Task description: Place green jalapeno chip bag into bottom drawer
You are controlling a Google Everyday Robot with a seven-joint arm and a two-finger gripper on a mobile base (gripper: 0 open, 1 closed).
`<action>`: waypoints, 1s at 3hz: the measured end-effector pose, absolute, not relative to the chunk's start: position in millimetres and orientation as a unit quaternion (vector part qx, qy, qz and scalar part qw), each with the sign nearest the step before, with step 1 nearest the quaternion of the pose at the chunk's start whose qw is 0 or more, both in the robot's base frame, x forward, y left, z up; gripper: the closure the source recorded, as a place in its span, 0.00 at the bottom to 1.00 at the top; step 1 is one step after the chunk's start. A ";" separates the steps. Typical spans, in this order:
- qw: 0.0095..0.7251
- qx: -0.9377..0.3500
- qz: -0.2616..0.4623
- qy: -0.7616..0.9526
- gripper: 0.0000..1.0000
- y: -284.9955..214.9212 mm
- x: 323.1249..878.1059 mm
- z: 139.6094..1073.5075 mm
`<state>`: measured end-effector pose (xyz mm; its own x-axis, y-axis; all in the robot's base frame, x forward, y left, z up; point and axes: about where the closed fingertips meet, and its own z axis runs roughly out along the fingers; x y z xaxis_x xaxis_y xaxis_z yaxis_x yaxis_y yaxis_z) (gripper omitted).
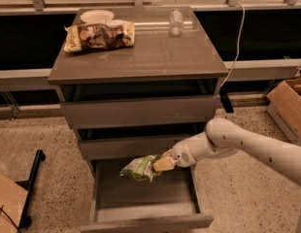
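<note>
Next, my gripper lets go of the green jalapeno chip bag close to the middle of the open bottom drawer's bare inside [159,192].
The green jalapeno chip bag [138,168] is a small wrinkly light-green and white bag. My gripper [159,165] is shut on its right end and holds it in the air over the open bottom drawer [141,196]. The bag hangs just below the front of the middle drawer, above the drawer's back half. My white arm reaches in from the right. The bottom drawer is pulled out and its inside is bare.
The grey-brown cabinet top [141,52] carries a brown-and-yellow chip bag [98,35], a white bowl [96,16] and a clear glass jar [175,22]. A cardboard box [291,106] stands at the right. A black stand foot [31,188] is at the left on the floor.
</note>
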<state>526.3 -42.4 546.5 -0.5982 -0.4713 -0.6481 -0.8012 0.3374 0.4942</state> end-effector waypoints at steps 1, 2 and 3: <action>0.211 -0.368 0.429 0.798 1.00 -41.9 536.8 498.8; 0.216 -0.342 0.438 0.803 1.00 -51.2 539.6 457.0; 0.232 -0.316 0.433 0.811 1.00 -67.3 539.7 407.5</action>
